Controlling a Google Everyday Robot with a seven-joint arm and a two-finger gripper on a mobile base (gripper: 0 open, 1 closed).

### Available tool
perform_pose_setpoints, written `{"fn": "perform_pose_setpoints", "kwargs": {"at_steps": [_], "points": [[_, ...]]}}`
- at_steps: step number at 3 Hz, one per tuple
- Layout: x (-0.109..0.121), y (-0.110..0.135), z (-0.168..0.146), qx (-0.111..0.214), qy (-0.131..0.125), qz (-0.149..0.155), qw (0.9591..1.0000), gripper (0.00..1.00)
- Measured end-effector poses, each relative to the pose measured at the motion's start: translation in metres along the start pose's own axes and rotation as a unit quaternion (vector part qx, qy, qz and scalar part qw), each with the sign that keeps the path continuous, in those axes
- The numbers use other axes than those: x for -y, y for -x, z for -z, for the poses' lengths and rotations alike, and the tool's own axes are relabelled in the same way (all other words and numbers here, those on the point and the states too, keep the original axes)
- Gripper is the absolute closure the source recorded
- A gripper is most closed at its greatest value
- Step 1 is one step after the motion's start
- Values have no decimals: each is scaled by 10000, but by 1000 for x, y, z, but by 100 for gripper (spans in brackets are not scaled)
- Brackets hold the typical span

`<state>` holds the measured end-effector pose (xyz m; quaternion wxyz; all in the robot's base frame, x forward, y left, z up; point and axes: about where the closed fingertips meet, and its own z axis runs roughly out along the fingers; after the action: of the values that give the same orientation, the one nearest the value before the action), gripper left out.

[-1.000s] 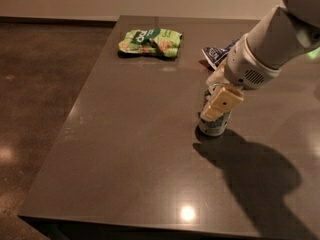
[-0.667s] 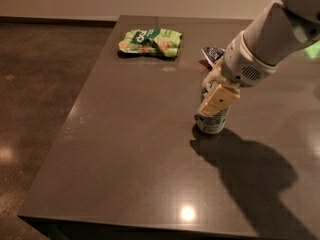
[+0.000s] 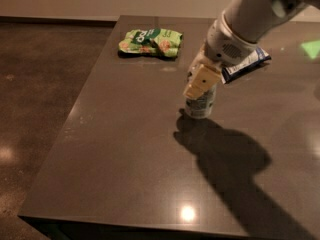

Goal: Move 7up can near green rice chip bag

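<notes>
Next, I release the 7up can upright on the table (image 3: 156, 66), just in front of the green rice chip bag.
The 7up can (image 3: 201, 107) stands upright near the middle of the dark table (image 3: 125, 149); only its lower part shows below the gripper. My gripper (image 3: 200, 84) comes down from the upper right and is shut on the can's top, with a tan finger (image 3: 199, 80) across its front. The green rice chip bag (image 3: 150, 42) lies flat near the table's far left edge, some way up and left of the can.
A blue-and-white snack bag (image 3: 246, 64) lies behind the arm, to the right of the can. A green light patch (image 3: 311, 49) is at the far right. The table's left edge drops to a brown floor (image 3: 40, 84).
The gripper and the 7up can have moved together to the left and farther back, closer to the green bag. The bags have not moved.
</notes>
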<state>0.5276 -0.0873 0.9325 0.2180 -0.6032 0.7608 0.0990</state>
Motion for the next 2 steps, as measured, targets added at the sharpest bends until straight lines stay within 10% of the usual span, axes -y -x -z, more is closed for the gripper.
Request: {"fn": "perform_pose_setpoints", "kwargs": {"at_steps": [2], "points": [[62, 74, -30, 225, -143, -332, 9991, 100]]}}
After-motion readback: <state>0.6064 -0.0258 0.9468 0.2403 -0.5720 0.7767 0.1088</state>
